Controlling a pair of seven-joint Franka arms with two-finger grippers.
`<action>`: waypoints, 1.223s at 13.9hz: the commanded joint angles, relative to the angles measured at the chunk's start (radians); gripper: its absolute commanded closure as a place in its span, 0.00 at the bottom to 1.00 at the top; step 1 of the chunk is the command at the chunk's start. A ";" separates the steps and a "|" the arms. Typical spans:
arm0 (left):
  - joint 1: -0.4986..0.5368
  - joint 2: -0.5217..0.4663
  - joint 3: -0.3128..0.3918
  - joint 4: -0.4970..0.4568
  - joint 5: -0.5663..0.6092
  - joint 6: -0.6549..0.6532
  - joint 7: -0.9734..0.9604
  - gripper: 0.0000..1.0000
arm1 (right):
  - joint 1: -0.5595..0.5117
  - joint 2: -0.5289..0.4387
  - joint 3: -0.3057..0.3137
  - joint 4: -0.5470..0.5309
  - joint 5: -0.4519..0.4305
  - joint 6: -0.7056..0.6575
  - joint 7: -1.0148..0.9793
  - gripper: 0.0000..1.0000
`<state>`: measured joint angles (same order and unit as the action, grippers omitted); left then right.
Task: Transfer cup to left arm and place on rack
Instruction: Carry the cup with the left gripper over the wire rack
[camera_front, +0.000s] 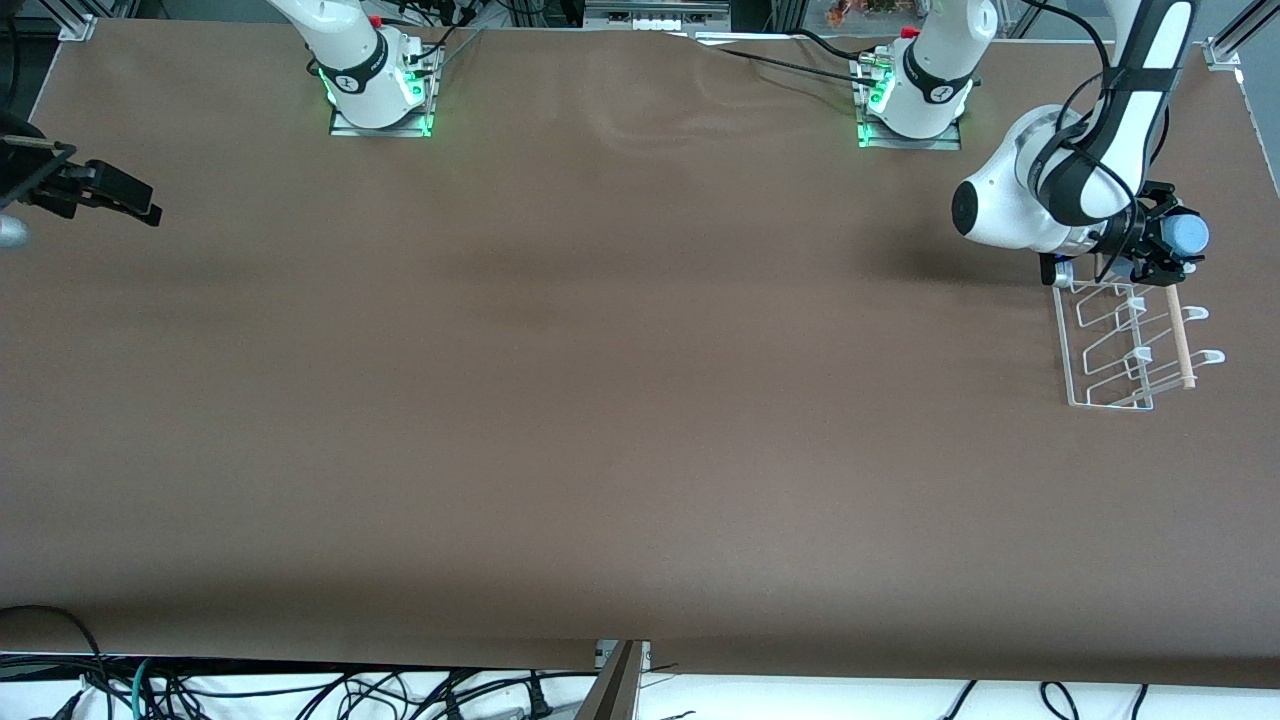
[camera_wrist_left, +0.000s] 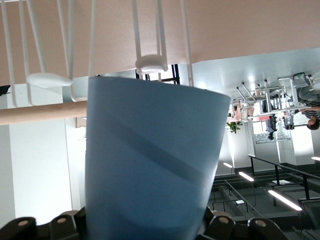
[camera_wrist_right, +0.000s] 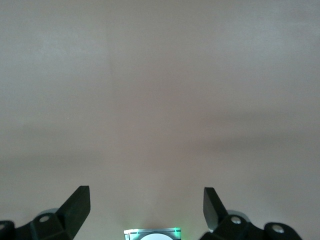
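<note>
Next, my left gripper releases the light-blue cup over the inner white peg at the white wire rack's end (camera_front: 1128, 281) (camera_wrist_left: 151, 55) nearest my base.
My left gripper (camera_front: 1172, 246) is shut on the light-blue cup (camera_front: 1188, 235) and holds it upside down over the end of the white wire rack (camera_front: 1110, 345) that lies farthest from the front camera. In the left wrist view the cup (camera_wrist_left: 150, 160) fills the middle, with the rack's wire loops (camera_wrist_left: 160, 35), a white peg (camera_wrist_left: 151, 64) and the wooden rod (camera_wrist_left: 40, 112) close to its rim. My right gripper (camera_front: 120, 193) is open and empty at the right arm's end of the table; its fingertips (camera_wrist_right: 80, 202) frame bare table.
The rack stands near the table edge at the left arm's end, its wooden rod (camera_front: 1178, 335) along the outer side. The right arm's base (camera_front: 370, 85) and the left arm's base (camera_front: 915, 100) stand along the table's edge farthest from the front camera.
</note>
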<state>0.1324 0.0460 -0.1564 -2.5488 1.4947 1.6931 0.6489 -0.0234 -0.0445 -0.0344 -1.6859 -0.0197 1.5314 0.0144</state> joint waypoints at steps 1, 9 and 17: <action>0.045 0.003 -0.011 -0.011 0.071 0.042 -0.037 1.00 | 0.000 0.003 0.008 0.014 -0.020 0.001 -0.016 0.00; 0.050 0.060 -0.011 -0.011 0.088 0.046 -0.140 1.00 | 0.000 0.005 0.007 0.014 -0.017 0.001 -0.008 0.00; 0.050 0.101 -0.012 0.013 0.090 0.048 -0.187 0.88 | -0.001 0.009 0.005 0.018 -0.006 0.015 -0.002 0.00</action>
<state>0.1684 0.1501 -0.1586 -2.5527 1.5531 1.7368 0.4641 -0.0232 -0.0400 -0.0303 -1.6848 -0.0220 1.5469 0.0143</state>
